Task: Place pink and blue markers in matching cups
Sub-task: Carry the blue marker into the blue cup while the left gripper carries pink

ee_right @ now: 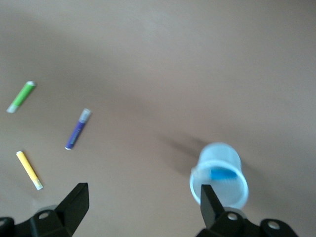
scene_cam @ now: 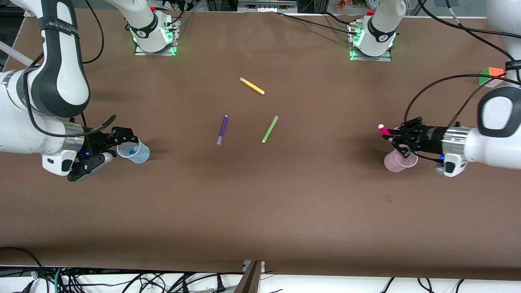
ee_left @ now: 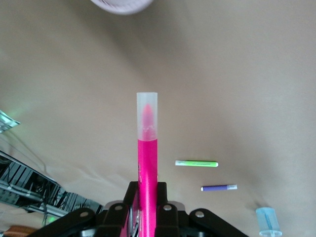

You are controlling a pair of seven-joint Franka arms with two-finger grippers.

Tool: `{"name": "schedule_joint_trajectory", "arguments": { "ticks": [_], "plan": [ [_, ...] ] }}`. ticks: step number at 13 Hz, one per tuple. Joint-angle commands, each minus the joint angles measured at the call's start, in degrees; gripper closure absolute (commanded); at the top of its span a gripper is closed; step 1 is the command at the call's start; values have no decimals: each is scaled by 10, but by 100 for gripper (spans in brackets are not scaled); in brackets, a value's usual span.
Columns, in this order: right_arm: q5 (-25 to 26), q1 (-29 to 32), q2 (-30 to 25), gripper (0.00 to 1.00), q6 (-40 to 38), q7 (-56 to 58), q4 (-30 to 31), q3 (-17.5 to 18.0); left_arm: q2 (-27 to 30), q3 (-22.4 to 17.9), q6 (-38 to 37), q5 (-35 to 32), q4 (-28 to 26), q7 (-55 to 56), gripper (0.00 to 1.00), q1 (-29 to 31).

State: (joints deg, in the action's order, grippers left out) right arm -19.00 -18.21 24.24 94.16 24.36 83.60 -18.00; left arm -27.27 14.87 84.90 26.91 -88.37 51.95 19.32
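Observation:
I need to let go of the pink marker with my left gripper inside the pale pink cup (scene_cam: 401, 154) (ee_left: 122, 4), with its cap down and the marker leaning on the cup's rim.
My left gripper (scene_cam: 391, 137) is shut on the pink marker (scene_cam: 383, 129) and holds it in the air just above the pale pink cup (scene_cam: 400, 161), at the left arm's end of the table. In the left wrist view the marker (ee_left: 147, 148) sticks out from between the fingers (ee_left: 147, 191), clear cap outermost, and the pink cup's rim (ee_left: 121, 5) shows at the picture's edge. The blue marker (scene_cam: 132, 151) lies inside the pale blue cup (scene_cam: 134, 151) at the right arm's end. My right gripper (scene_cam: 114, 146) is open and empty high above that cup (ee_right: 219, 174).
Three markers lie mid-table: yellow (scene_cam: 252, 86) nearest the bases, purple (scene_cam: 222, 130) and lime-green (scene_cam: 270, 129) side by side nearer the camera. A colour cube (scene_cam: 491, 76) sits at the left arm's end. Cables hang by both wrists.

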Motion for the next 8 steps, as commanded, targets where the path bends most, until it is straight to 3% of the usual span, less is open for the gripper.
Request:
{"name": "schedule_joint_trajectory", "arguments": {
  "ticks": [1, 3, 6, 8],
  "plan": [
    [54, -2, -6, 0, -66, -97, -38, 1, -8, 9, -16, 17, -14, -66, 100, 42],
    [107, 7, -42, 0, -77, -158, -31, 28, -35, 9, -18, 27, -14, -115, 100, 71],
    [177, 82, -122, 0, -100, -250, 22, 139, -80, 9, -17, 29, -8, -193, 100, 109],
    [186, 96, -165, 0, -100, -259, 61, 161, -93, 9, -11, 29, -3, -211, 100, 114]
  ]
}}
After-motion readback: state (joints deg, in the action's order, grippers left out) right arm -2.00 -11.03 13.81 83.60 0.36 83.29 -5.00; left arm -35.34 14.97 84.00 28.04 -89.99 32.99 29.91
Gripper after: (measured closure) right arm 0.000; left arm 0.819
